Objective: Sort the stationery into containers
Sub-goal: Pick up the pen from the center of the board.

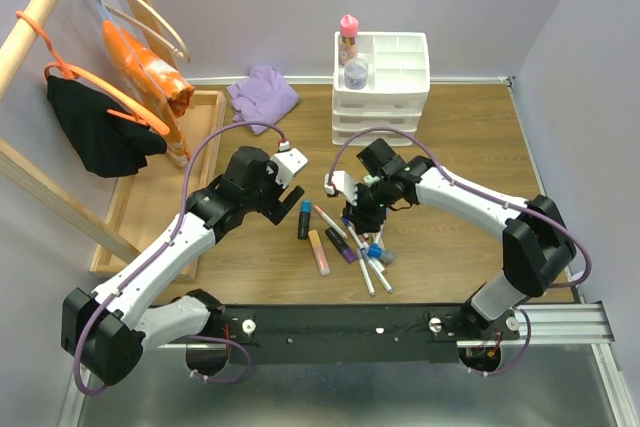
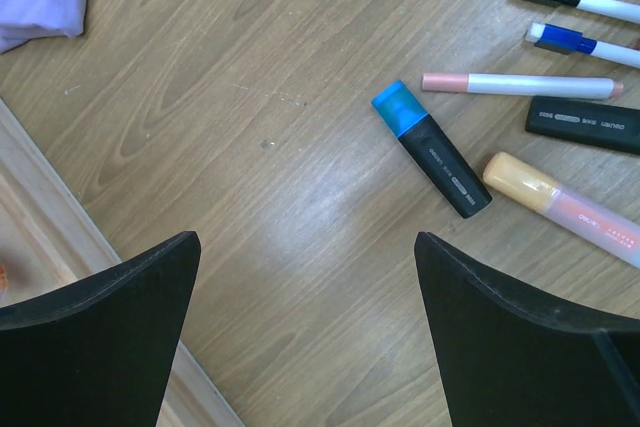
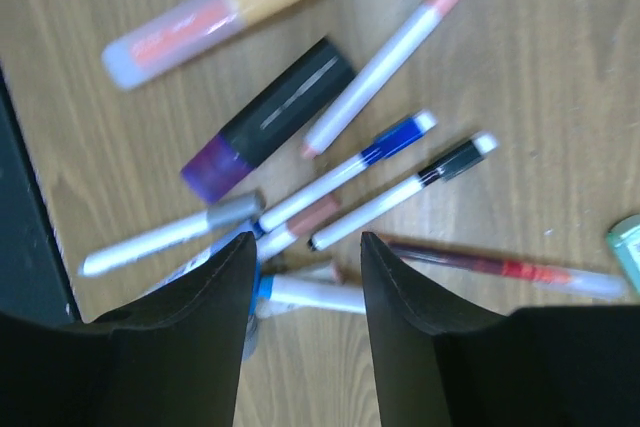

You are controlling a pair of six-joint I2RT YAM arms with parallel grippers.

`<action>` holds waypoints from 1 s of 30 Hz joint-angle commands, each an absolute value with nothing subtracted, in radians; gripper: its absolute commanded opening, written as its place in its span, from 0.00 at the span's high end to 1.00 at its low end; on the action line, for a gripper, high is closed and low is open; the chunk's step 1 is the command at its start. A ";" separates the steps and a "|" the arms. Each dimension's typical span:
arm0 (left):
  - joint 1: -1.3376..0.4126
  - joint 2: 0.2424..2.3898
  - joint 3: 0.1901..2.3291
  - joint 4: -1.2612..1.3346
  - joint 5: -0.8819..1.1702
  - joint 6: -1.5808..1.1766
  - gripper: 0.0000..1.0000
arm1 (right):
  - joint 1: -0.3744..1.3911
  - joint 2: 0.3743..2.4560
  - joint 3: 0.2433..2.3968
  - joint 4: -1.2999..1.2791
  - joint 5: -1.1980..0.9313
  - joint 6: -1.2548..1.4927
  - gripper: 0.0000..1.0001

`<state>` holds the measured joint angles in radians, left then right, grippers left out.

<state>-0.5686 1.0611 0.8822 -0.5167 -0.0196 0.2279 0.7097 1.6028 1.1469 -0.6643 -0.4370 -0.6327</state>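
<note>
The robot's left gripper needs to next move to the blue-capped black highlighter and close on the highlighter's body [image 1: 305, 217] [image 2: 424, 144], just under its blue cap.
Several thin white markers [image 1: 372, 265] lie in a loose pile on the wooden table with an orange highlighter [image 1: 318, 250], a purple-capped black highlighter [image 1: 339, 244] and a blue-capped black highlighter [image 1: 304, 219]. The white drawer unit [image 1: 400, 72] stands at the back; its top tray holds a pink-capped glue bottle [image 1: 348, 35] and a grey jar [image 1: 356, 71]. My right gripper [image 3: 305, 247] is open just above the pile, over a blue-banded marker [image 3: 320, 296]. My left gripper [image 2: 305, 242] is open and empty over bare wood, left of the blue-capped highlighter [image 2: 432, 150].
A purple cloth [image 1: 263, 93] lies at the back left. A long wooden tray [image 1: 140, 202] runs along the left under a rack of hangers [image 1: 100, 77]. A mint object [image 3: 628, 242] shows at the right wrist view's edge. Walls close in behind and right.
</note>
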 commanded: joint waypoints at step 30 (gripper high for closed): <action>-0.561 1.118 0.871 -0.534 -0.037 0.161 0.09 | 0.733 1.555 1.034 -0.752 -0.462 -0.750 0.36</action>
<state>-0.5621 1.0801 0.8803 -0.4889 -0.0380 0.2199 0.7254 1.5471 1.0317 -0.7826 -0.4618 -0.7670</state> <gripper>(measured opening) 0.946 0.641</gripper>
